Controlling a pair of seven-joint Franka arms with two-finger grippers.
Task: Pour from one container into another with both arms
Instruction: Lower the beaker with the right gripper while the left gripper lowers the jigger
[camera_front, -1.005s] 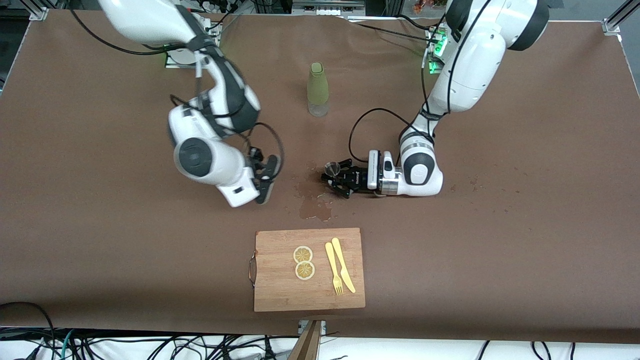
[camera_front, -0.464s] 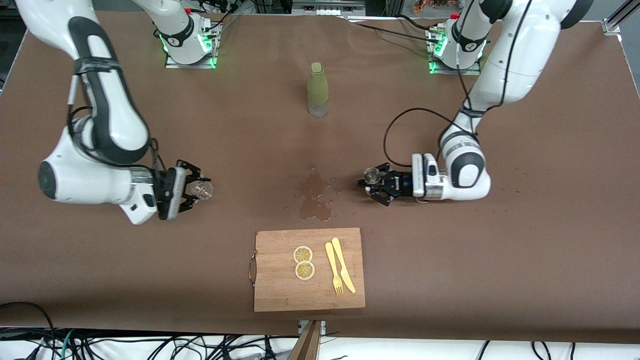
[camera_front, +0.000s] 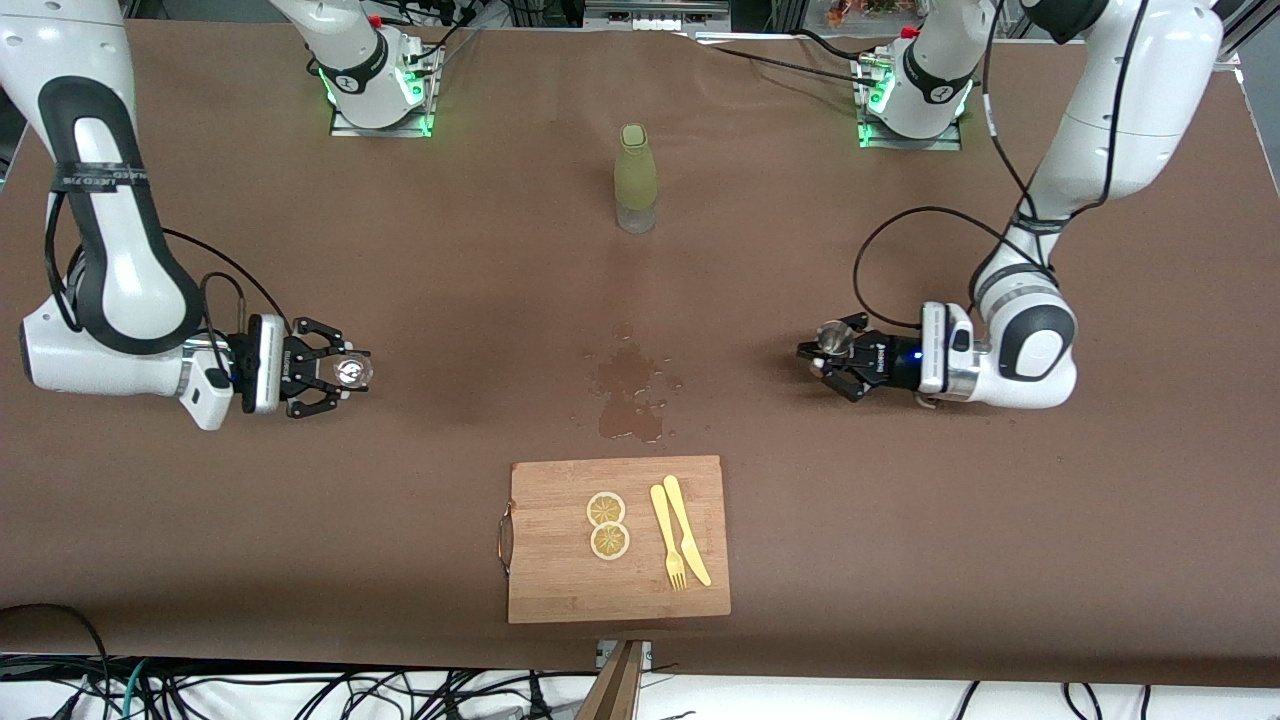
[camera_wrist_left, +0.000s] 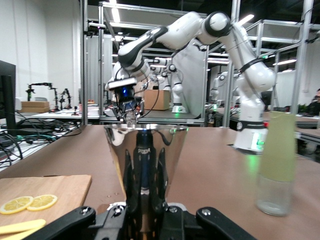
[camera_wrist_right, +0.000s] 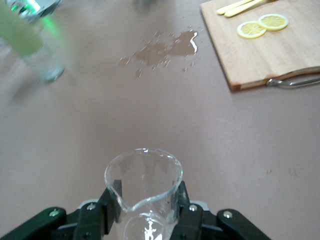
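Note:
The clear glass pitcher, now held low over the table, will be put down by my right gripper on the bare table level with the puddle (camera_front: 311, 350), well aside.
My left gripper (camera_front: 835, 358) is shut on a shiny metal cone-shaped cup (camera_front: 834, 339), low over the table toward the left arm's end. In the left wrist view the cup (camera_wrist_left: 145, 150) stands upright between the black fingers (camera_wrist_left: 131, 192) of the left gripper (camera_wrist_left: 145, 210). My right gripper (camera_front: 335, 372) is shut on a clear glass pitcher (camera_front: 353, 372) with a pouring lip, low over the table toward the right arm's end. The right wrist view shows the pitcher (camera_wrist_right: 143, 182) looking empty, held in the right gripper (camera_wrist_right: 145, 205).
A green bottle (camera_front: 635, 180) stands mid-table near the bases. A spilled puddle (camera_front: 628, 392) lies at the table's middle. Nearer the camera is a wooden cutting board (camera_front: 545, 590) with two lemon slices (camera_front: 607, 525) and a yellow fork and knife (camera_front: 678, 540).
Both arms have swung apart from the table's middle toward their own ends, the left rising and the right coming lower, each still carrying its vessel. The puddle, bottle and board have stayed put.

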